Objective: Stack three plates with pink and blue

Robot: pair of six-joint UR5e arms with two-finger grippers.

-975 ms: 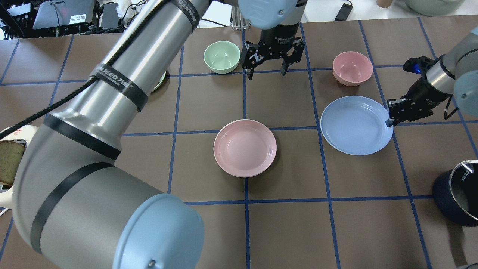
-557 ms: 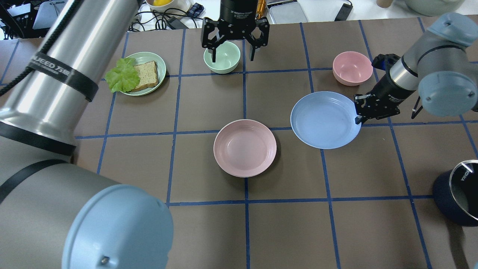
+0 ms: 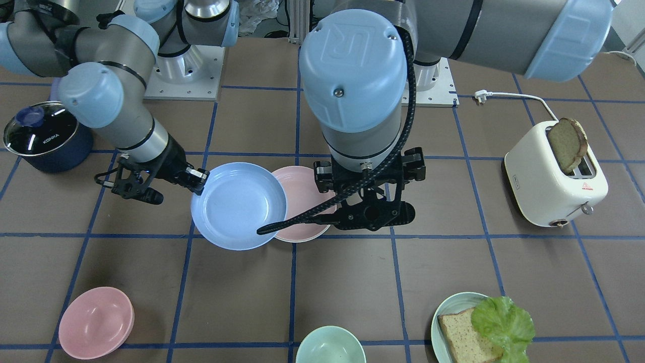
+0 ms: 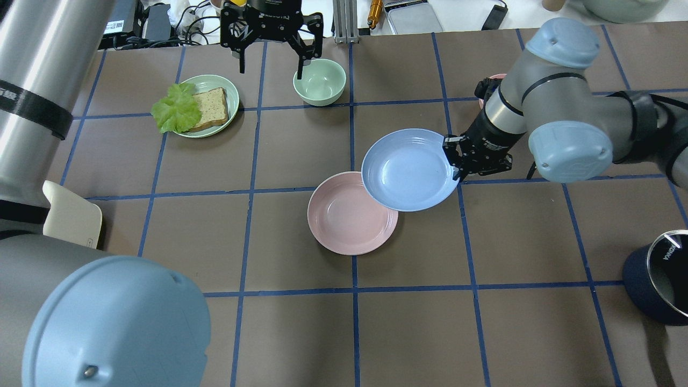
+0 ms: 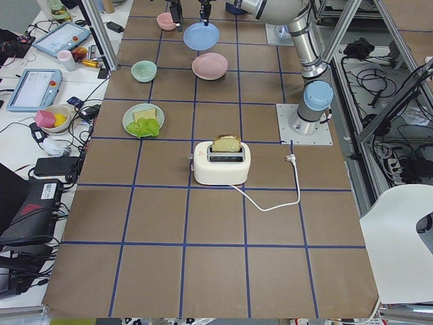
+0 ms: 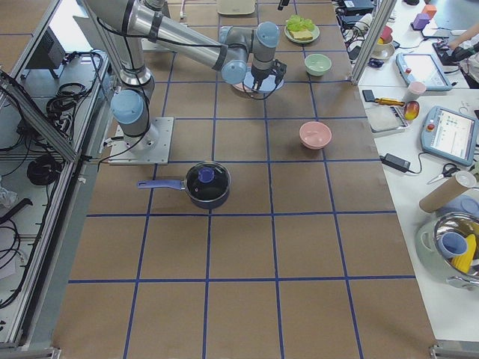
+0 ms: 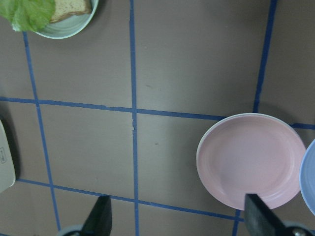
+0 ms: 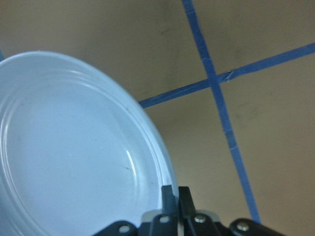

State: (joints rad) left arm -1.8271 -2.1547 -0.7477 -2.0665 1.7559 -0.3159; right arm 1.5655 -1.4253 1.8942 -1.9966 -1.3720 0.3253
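My right gripper is going to release the periwinkle blue plate, setting it free so that it sits squarely on top of the pastel pink plate (image 3: pixel 295 203).
My right gripper (image 4: pixel 454 161) is shut on the rim of the periwinkle blue plate (image 4: pixel 408 169) and holds it above the table. The plate's near-left edge overlaps the far-right edge of the pastel pink plate (image 4: pixel 349 217), which lies flat at the table's middle. The right wrist view shows the fingertips (image 8: pixel 170 194) pinching the blue plate (image 8: pixel 74 147). My left gripper (image 4: pixel 269 69) is open and empty, raised at the table's far side beside the mint bowl.
A mint bowl (image 4: pixel 319 80) and a teal plate (image 4: pixel 232 97) with bread and lettuce stand at the far left. A pink bowl (image 3: pixel 95 321) is behind my right arm. A dark pot (image 4: pixel 658 279) sits near right, and a toaster (image 3: pixel 549 186) to my left.
My right gripper has carried the blue plate leftward until it overlaps the pink plate's edge. My left gripper has moved left along the far side, past the mint bowl, still open.
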